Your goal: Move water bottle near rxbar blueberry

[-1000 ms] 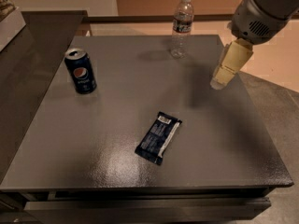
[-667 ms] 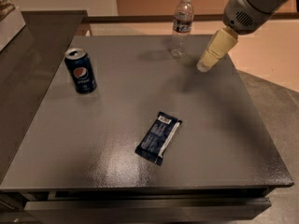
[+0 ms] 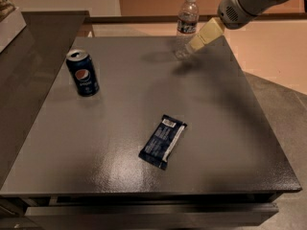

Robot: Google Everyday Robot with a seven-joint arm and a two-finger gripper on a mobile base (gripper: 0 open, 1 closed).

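Observation:
The robot's gripper should next go up to the dark label band (image 3: 187, 24) around the water bottle's middle and close there.
The water bottle (image 3: 186, 23) is a small clear bottle with a white cap and a dark label band. It stands upright at the far edge of the grey table (image 3: 144, 104). The rxbar blueberry (image 3: 163, 141) is a flat navy wrapper with white text, lying near the table's front middle. My gripper (image 3: 196, 43) has cream fingers and hangs from the arm coming in at the upper right. Its tips are just right of the bottle's lower body, very close to it. The bottle is not lifted.
A dark blue Pepsi can (image 3: 83, 73) stands upright at the table's left side. A darker counter (image 3: 33, 47) runs along the left. The floor lies beyond the table's right edge.
My gripper has moved left and toward the far edge, from right of the table's back corner to right beside the water bottle. The bottle, bar and can have not moved.

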